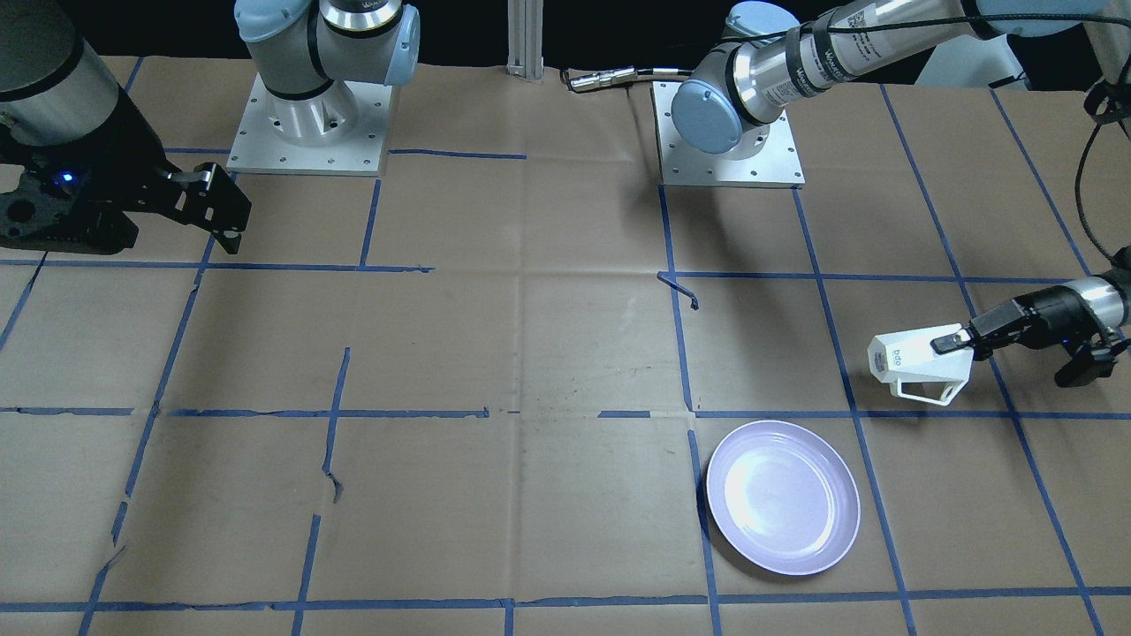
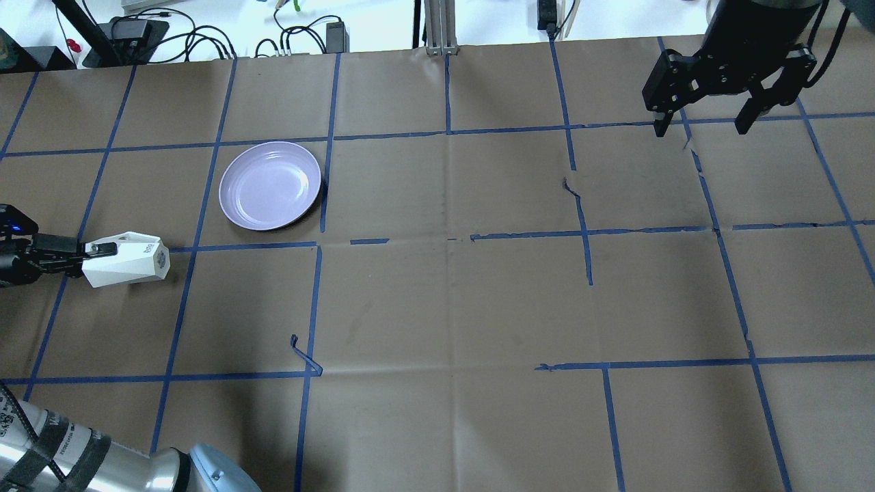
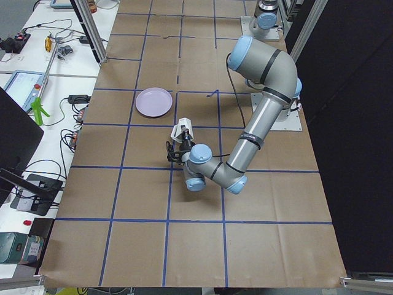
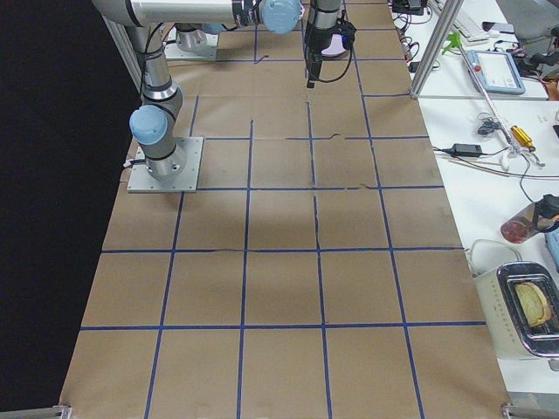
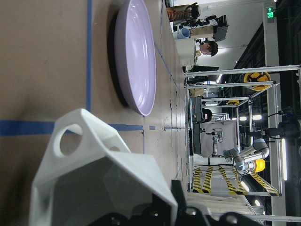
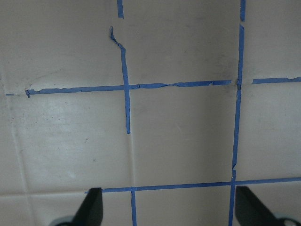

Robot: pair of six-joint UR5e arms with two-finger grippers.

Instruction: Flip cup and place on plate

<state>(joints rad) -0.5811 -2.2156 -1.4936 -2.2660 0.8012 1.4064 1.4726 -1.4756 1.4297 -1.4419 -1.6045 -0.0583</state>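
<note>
My left gripper has the white faceted cup. Next, I set it down with that gripper on the pale lavender plate [image 1: 782, 486] [image 5: 139, 68], slightly toward the arm bases.
The white faceted cup [image 1: 914, 362] hangs on its side above the table, held by its rim in my left gripper [image 1: 959, 340], which is shut on it. Its angular handle points down toward the table. It also shows in the overhead view [image 2: 130, 260], the exterior left view [image 3: 182, 131] and the left wrist view [image 5: 99, 179]. The pale lavender plate [image 1: 783, 496] lies flat on the table beside the cup, also in the overhead view [image 2: 270, 185] and the left wrist view [image 5: 136, 56]. My right gripper [image 2: 704, 126] is open and empty, high over the far right of the table.
Brown paper with a grid of blue tape [image 2: 448, 239] covers the table. Both arm bases [image 1: 309, 124] stand at the robot's edge. Cables and devices [image 2: 137, 31] lie beyond the far edge.
</note>
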